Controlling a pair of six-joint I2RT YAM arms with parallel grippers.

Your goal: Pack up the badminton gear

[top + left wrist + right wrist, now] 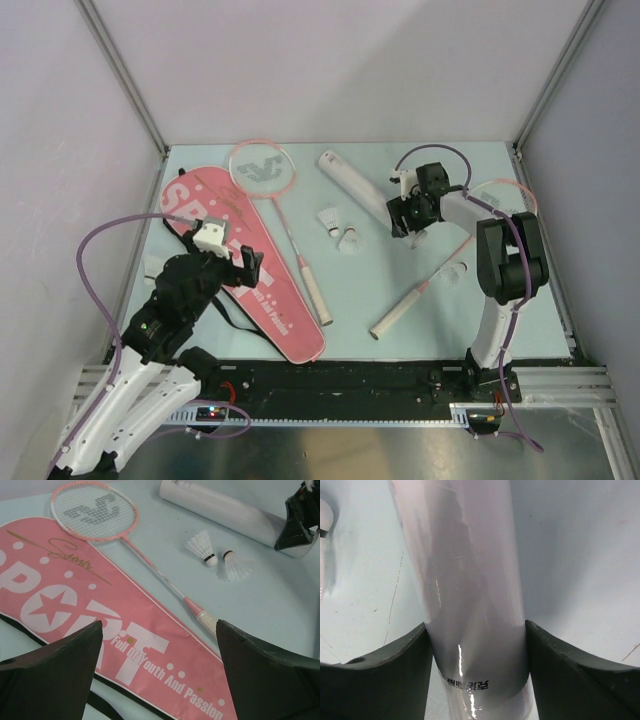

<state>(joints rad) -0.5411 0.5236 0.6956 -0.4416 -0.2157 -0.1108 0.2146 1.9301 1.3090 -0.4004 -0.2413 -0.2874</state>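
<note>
Next, my left gripper goes to the white tube's middle (363,190) (231,513) and closes there, between the tube's two ends.
The pink "SPORT" bag (262,292) lies flat at the left, with its black strap (228,312) at its near edge. My left gripper (240,268) hovers open over the bag (65,595), empty. One pink-rimmed racket (263,170) lies beside the bag, and it also shows in the left wrist view (94,510). Two white shuttlecocks (330,220) (348,240) lie mid-table. My right gripper (405,225) is shut on the near end of the white tube (350,180), with both pads against its sides (470,570). The second racket (405,312) lies at the right, its head partly hidden under the right arm.
A small white piece (456,272) lies by the second racket's shaft. Another white object (152,268) sits at the table's left edge. Grey walls and metal posts enclose the table on three sides.
</note>
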